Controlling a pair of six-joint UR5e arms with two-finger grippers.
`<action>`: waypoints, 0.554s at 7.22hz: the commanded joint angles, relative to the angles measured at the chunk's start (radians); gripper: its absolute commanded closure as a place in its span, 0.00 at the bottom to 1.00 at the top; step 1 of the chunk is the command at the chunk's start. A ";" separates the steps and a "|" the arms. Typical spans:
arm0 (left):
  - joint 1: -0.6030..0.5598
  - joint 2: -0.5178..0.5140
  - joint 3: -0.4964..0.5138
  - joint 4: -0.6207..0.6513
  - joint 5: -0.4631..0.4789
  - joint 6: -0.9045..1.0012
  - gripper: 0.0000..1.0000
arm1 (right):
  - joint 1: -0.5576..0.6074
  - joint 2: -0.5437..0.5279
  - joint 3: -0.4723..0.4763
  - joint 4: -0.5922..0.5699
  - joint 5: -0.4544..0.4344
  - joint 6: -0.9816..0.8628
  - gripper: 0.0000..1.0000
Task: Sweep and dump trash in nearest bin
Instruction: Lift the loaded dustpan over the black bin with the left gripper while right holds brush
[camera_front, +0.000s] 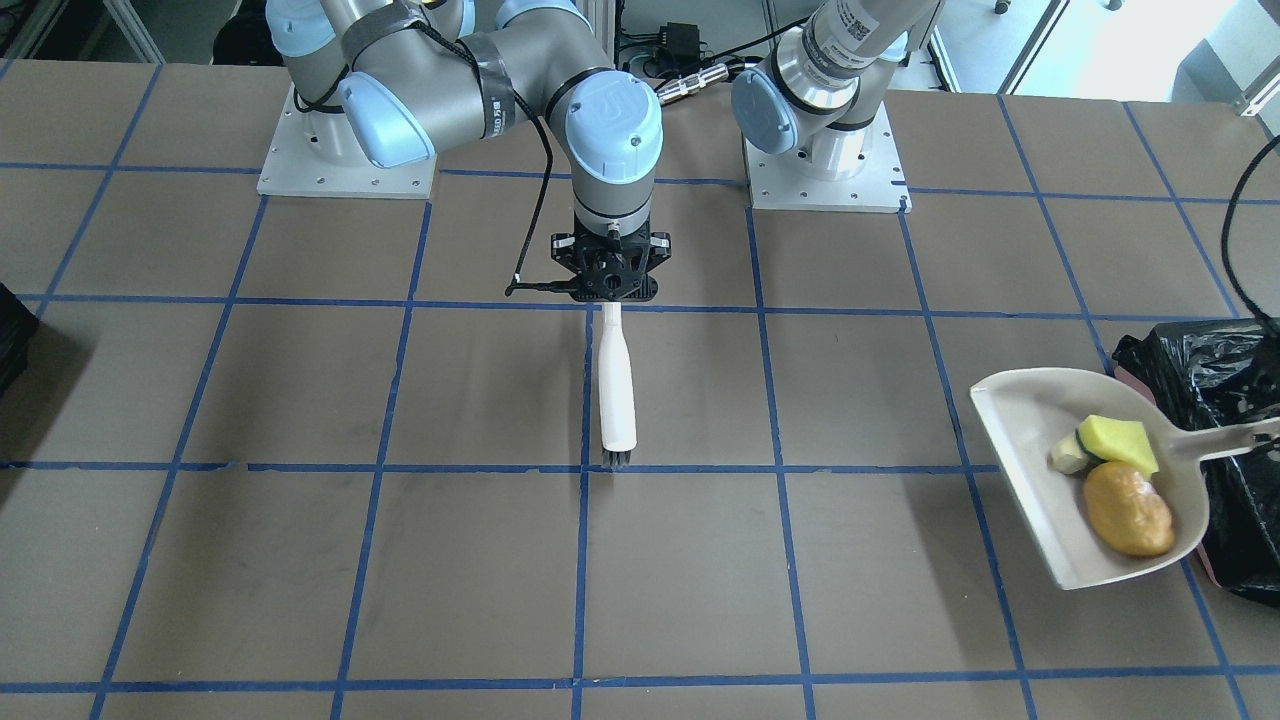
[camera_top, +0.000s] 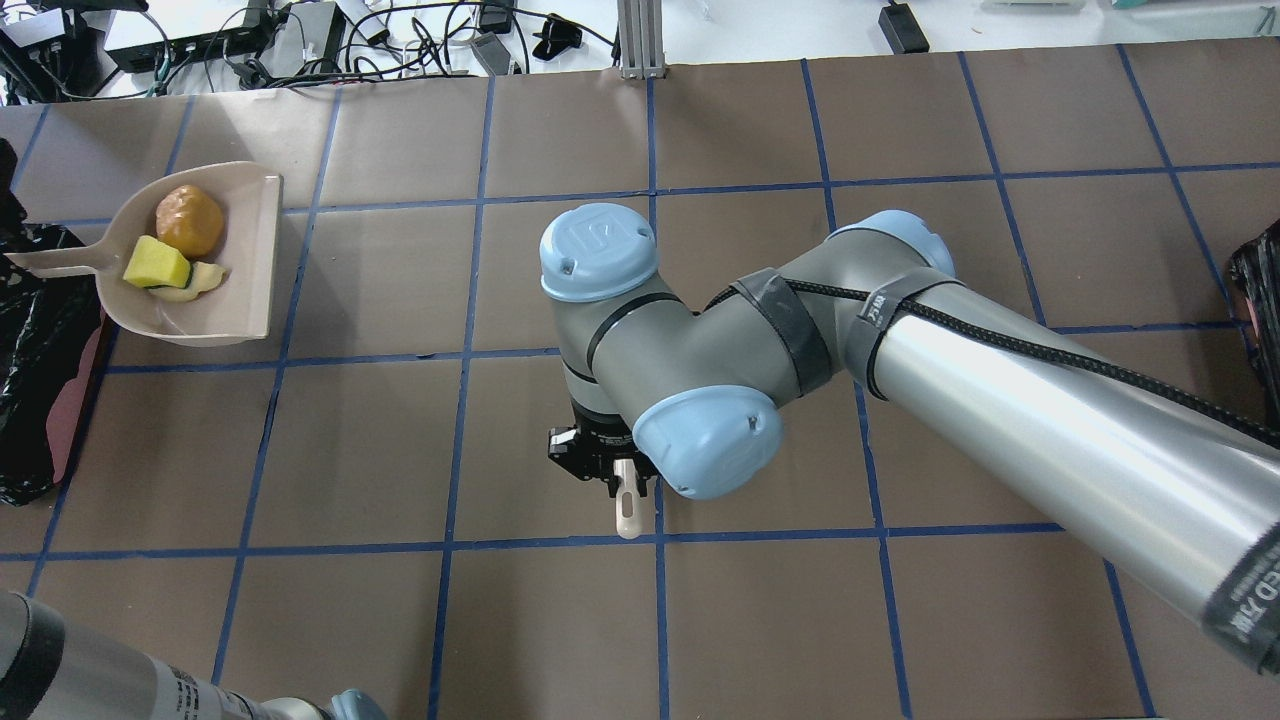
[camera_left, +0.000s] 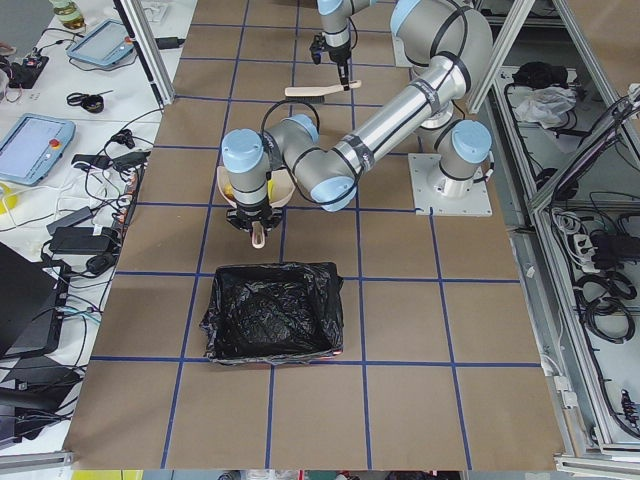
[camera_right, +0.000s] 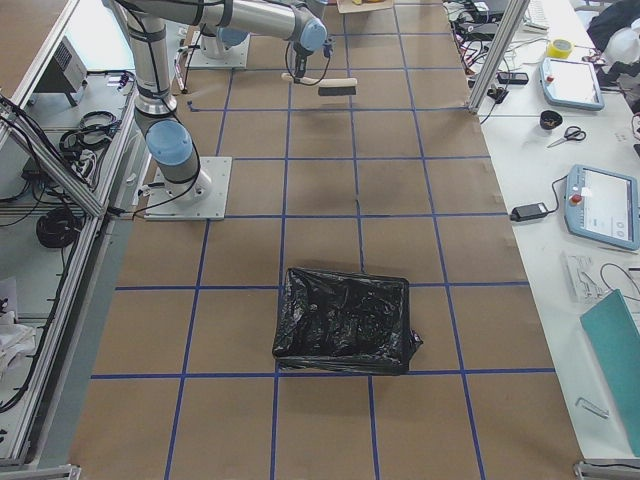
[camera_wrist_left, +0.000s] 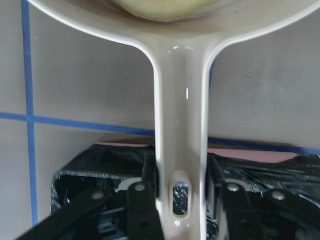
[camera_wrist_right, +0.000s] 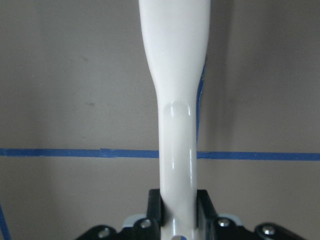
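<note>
The white brush will go down from my right gripper onto the table, where I should lay it along the blue tape line (camera_front: 590, 378) (camera_wrist_right: 202, 75) beside it.
The beige dustpan (camera_front: 1020, 450) holds the trash: a brown potato-like lump (camera_front: 1128, 510), a yellow-green sponge wedge (camera_front: 1118, 440) and a small pale slice (camera_front: 1067, 455). It also shows in the overhead view (camera_top: 240, 290). Its bowl is over the table and its handle reaches over the bin (camera_front: 1215, 370), which is pinkish and lined with a black bag (camera_wrist_left: 85, 185). My left gripper (camera_wrist_left: 180, 200) is shut on the dustpan handle. My right gripper (camera_front: 610, 290) is shut on a white brush (camera_front: 617, 390) at the table's middle, bristles at the table.
A second black-bagged bin (camera_right: 345, 322) stands at the table's end on my right, seen at the overhead view's right edge (camera_top: 1262, 290). Blue tape lines grid the brown table (camera_front: 400, 580). The right arm's wrist (camera_top: 700, 440) hangs over the middle.
</note>
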 joint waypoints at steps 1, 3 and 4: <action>0.112 0.016 0.090 -0.063 0.009 0.004 1.00 | -0.004 -0.032 0.063 -0.004 -0.001 0.012 1.00; 0.251 -0.019 0.152 -0.062 0.011 0.043 1.00 | -0.004 -0.042 0.083 -0.005 0.003 0.050 1.00; 0.288 -0.028 0.191 -0.059 0.028 0.083 1.00 | -0.004 -0.046 0.083 -0.005 0.014 0.093 1.00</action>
